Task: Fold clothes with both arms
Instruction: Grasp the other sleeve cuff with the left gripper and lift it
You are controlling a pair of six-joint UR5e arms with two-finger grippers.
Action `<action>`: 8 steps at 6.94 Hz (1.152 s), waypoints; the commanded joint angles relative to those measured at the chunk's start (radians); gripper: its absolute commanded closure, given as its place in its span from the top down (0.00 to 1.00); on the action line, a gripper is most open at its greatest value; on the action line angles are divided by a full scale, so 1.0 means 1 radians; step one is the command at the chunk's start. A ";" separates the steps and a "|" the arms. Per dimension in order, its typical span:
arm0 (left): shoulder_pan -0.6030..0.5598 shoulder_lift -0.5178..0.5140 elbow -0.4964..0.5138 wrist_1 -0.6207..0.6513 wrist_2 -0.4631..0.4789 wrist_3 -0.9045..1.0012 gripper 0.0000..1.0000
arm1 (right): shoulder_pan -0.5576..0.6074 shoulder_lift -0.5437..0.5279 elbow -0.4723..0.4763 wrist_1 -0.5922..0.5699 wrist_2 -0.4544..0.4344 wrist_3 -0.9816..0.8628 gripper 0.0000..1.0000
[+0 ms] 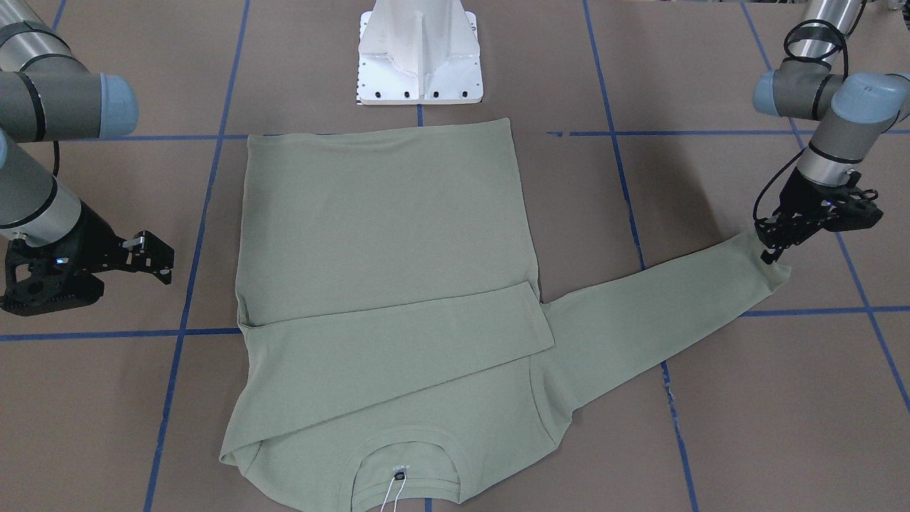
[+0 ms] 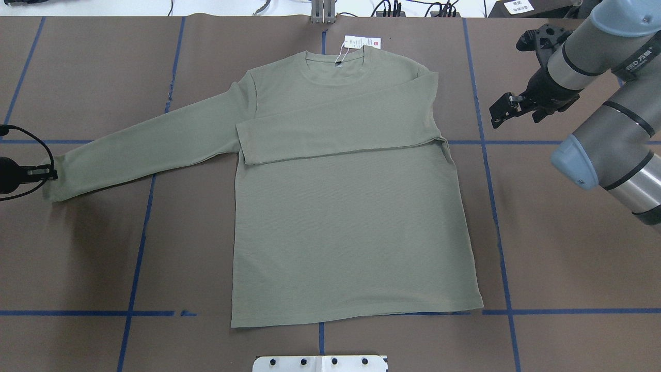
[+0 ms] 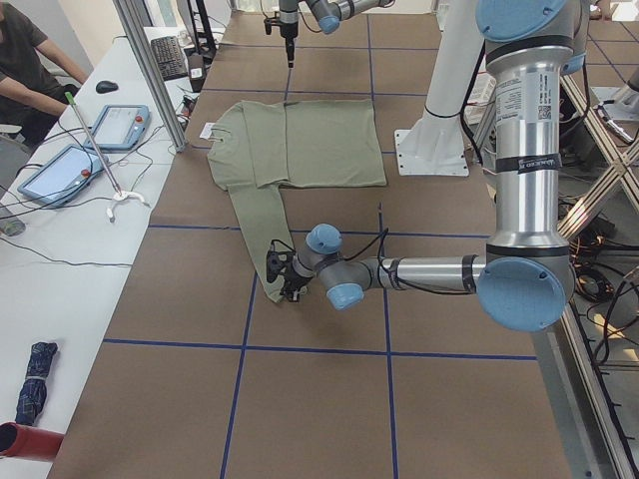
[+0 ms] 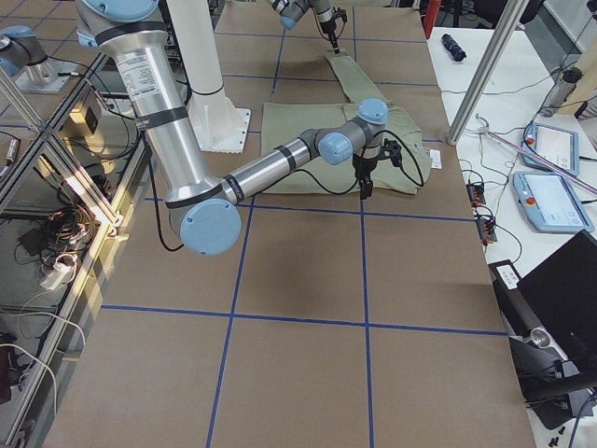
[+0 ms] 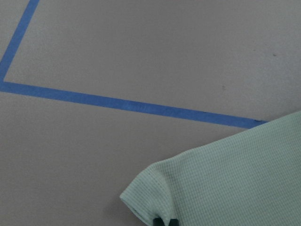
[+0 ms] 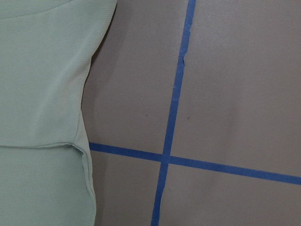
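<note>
My left gripper needs to let go of the cuff so that it rests on the shirt's body (image 1: 276, 284), next to the armpit of the folded sleeve.
The pale sage-green shirt (image 2: 351, 217) lies flat, collar (image 2: 335, 67) away from the robot, with its white hang tag (image 2: 360, 42) beyond the collar. One sleeve (image 2: 335, 129) is folded across the chest. The other sleeve (image 2: 144, 144) stretches out to the robot's left. My left gripper (image 2: 46, 173) sits at that sleeve's cuff and is shut on it; its tips pinch the cuff (image 5: 146, 193) in the left wrist view. My right gripper (image 2: 500, 112) is open and empty, beside the shirt's shoulder (image 6: 37, 94), apart from the cloth.
Blue tape lines (image 2: 485, 155) grid the brown table. The white pedestal base (image 1: 419, 57) stands just behind the shirt's hem. An operators' table with tablets (image 3: 120, 125) runs along the far side, and a person (image 3: 25, 60) sits there.
</note>
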 commanded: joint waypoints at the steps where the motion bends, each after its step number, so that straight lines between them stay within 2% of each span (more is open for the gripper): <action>1: -0.005 -0.037 -0.041 0.044 -0.091 0.001 0.00 | 0.011 -0.064 0.052 0.000 0.001 -0.015 1.00; 3: -0.017 -0.231 -0.067 0.297 -0.094 0.004 0.00 | 0.061 -0.163 0.103 0.000 0.016 -0.089 1.00; 4: -0.017 -0.350 -0.092 0.456 -0.091 0.001 0.00 | 0.092 -0.191 0.100 0.000 0.067 -0.123 1.00; 5: -0.017 -0.477 -0.104 0.618 -0.089 0.001 0.00 | 0.111 -0.210 0.100 0.000 0.081 -0.129 1.00; 7: -0.012 -0.685 -0.100 0.791 -0.095 -0.021 0.00 | 0.120 -0.237 0.097 0.000 0.079 -0.149 1.00; 8: -0.006 -0.783 -0.075 0.792 -0.109 -0.116 0.00 | 0.125 -0.240 0.095 0.000 0.085 -0.151 1.00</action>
